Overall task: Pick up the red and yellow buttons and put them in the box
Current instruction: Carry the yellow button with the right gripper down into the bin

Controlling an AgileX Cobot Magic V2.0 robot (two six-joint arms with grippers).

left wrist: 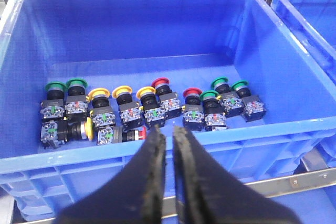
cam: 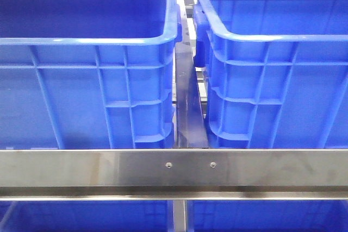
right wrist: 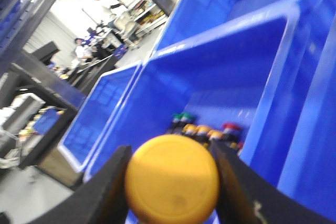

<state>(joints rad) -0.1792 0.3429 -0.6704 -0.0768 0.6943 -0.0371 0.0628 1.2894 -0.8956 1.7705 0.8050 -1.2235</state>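
I should let go of the yellow button with my right gripper inside the brighter blue box, low (cam: 337, 33) behind its front rim.
A blue box (left wrist: 131, 40) holds a row of push buttons with yellow (left wrist: 122, 91), red (left wrist: 161, 83) and green (left wrist: 76, 83) caps; one yellow (left wrist: 89, 128) and one red (left wrist: 143, 134) lie on their sides. My left gripper (left wrist: 168, 129) hovers over this box's near wall, shut, with nothing between its fingers. My right gripper (right wrist: 171, 149) is shut on a yellow button (right wrist: 171, 179), whose round cap faces the camera. Beyond it, the buttons (right wrist: 202, 128) in the box show blurred. Neither gripper appears in the front view.
In the front view, two blue boxes, left (cam: 81, 101) and right (cam: 272, 96), stand side by side behind a steel rail (cam: 174, 169), with a narrow gap between them. More blue boxes (left wrist: 310, 19) border the one with buttons. People and shelves (right wrist: 100, 19) are far behind.
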